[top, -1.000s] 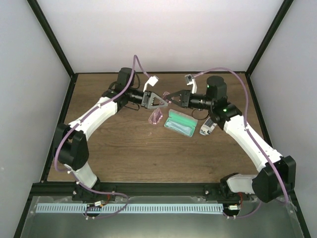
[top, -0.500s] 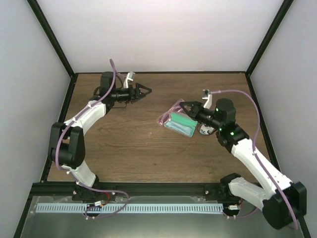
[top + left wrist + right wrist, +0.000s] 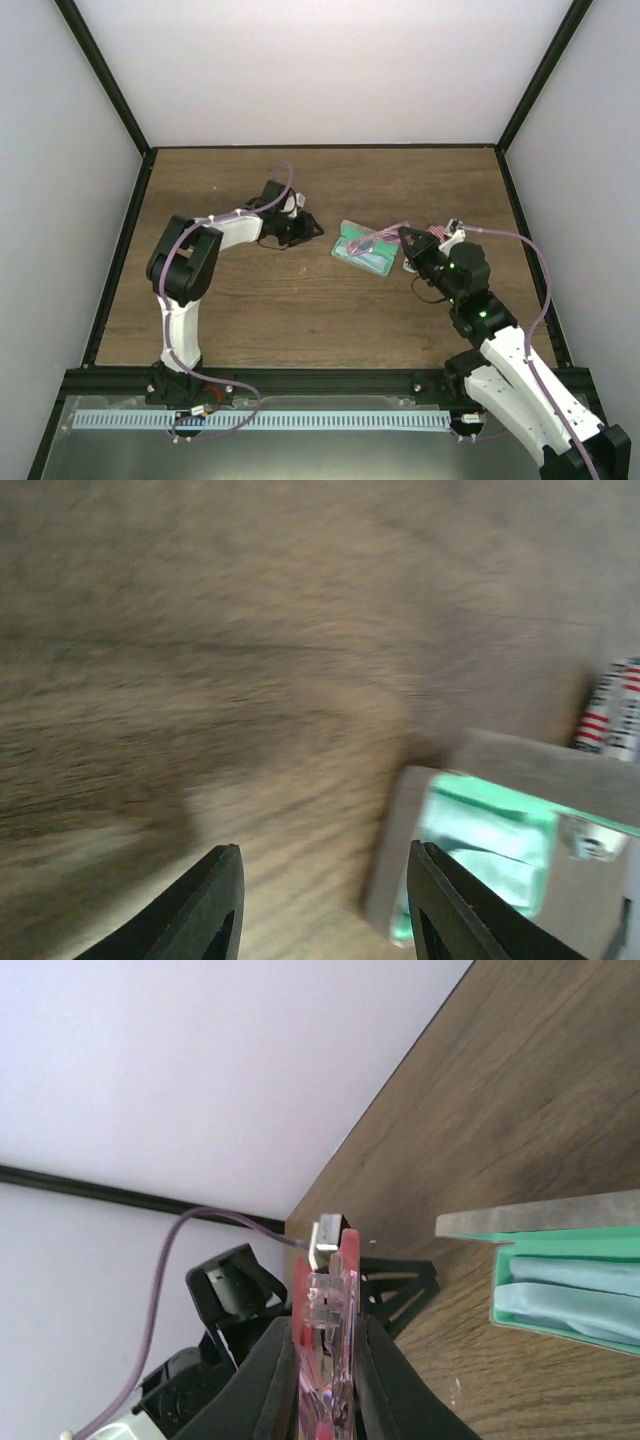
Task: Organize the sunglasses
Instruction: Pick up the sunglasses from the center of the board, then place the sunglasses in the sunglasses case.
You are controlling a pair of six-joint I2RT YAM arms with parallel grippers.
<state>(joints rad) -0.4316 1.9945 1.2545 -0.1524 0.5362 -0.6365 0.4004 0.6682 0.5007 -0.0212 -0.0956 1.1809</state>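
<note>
Next, my right gripper puts the pink-tinted sunglasses down and lets go of them on the light blue cloth inside the open green case (image 3: 366,257) (image 3: 595,1302).
My right gripper (image 3: 402,237) is shut on the pink-tinted sunglasses (image 3: 373,238), which hang just above the right end of an open green case (image 3: 358,252). In the right wrist view the folded sunglasses (image 3: 326,1295) stand on edge between the fingers (image 3: 268,1380) of that gripper (image 3: 325,1338). The case (image 3: 520,1315) lies to the right with a light blue cloth (image 3: 580,1285) inside. My left gripper (image 3: 310,228) sits low over the table, left of the case, pointing at it. Seen from the left wrist, the left gripper (image 3: 325,858) is open and empty, with the case (image 3: 480,855) ahead.
A striped case (image 3: 612,712) lies beyond the green case, mostly hidden under my right wrist in the top view. The left gripper's black fingers (image 3: 395,1285) show behind the sunglasses. Black frame posts and white walls border the wooden table (image 3: 260,300).
My left arm swung from the back left down to the table beside the case, and its jaws narrowed. My right gripper carried the sunglasses rightward over the case as the arm drew back.
</note>
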